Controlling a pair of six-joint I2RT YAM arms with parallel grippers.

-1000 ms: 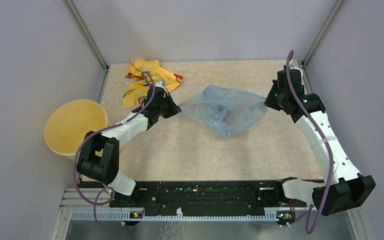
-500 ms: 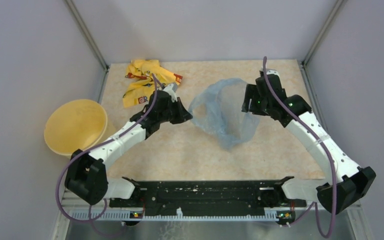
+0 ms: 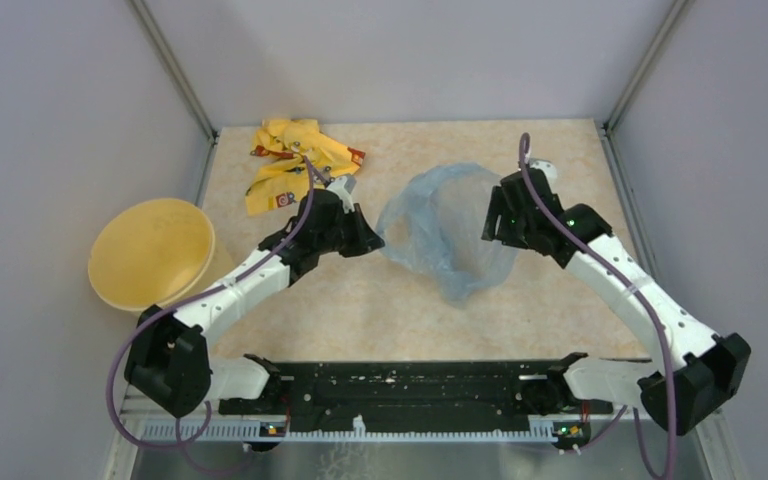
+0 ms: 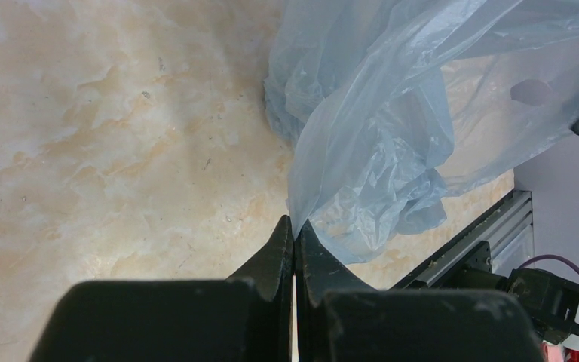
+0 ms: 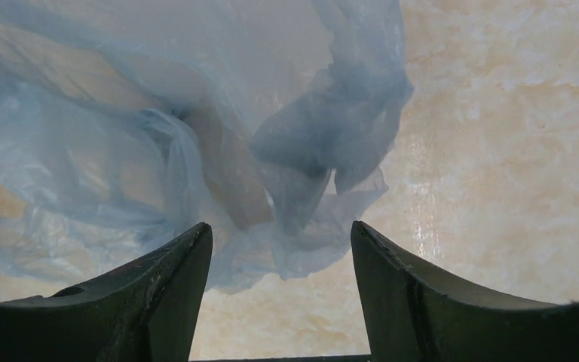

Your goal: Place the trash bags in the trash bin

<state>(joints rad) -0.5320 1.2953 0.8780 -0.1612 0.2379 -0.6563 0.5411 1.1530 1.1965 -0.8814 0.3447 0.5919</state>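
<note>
My left fingers pinch only the trash bag's edge; they should open, then take the film deeper (image 4: 309,179) before both grippers lift.
The trash bag (image 3: 447,230) is a thin pale blue film, bunched and standing open in a loop at mid-table. My left gripper (image 3: 378,243) is shut on its left edge; in the left wrist view the film (image 4: 362,128) runs up out of the closed tips (image 4: 295,224). My right gripper (image 3: 490,228) sits at the bag's right edge, open. In the right wrist view the bag (image 5: 196,143) lies ahead of the spread fingers (image 5: 280,230), none of it pinched. The trash bin (image 3: 152,252), a round pale yellow bucket, stands off the table's left edge.
A crumpled yellow cloth with red and grey marks (image 3: 295,160) lies at the back left of the table, just behind the left arm. Metal frame posts (image 3: 175,70) rise at both back corners. The black base rail (image 3: 410,385) runs along the near edge.
My right gripper has let go of the bag's right edge and opened. Both arms moved inward, so the stretched bag went slack and bunched into a loop.
</note>
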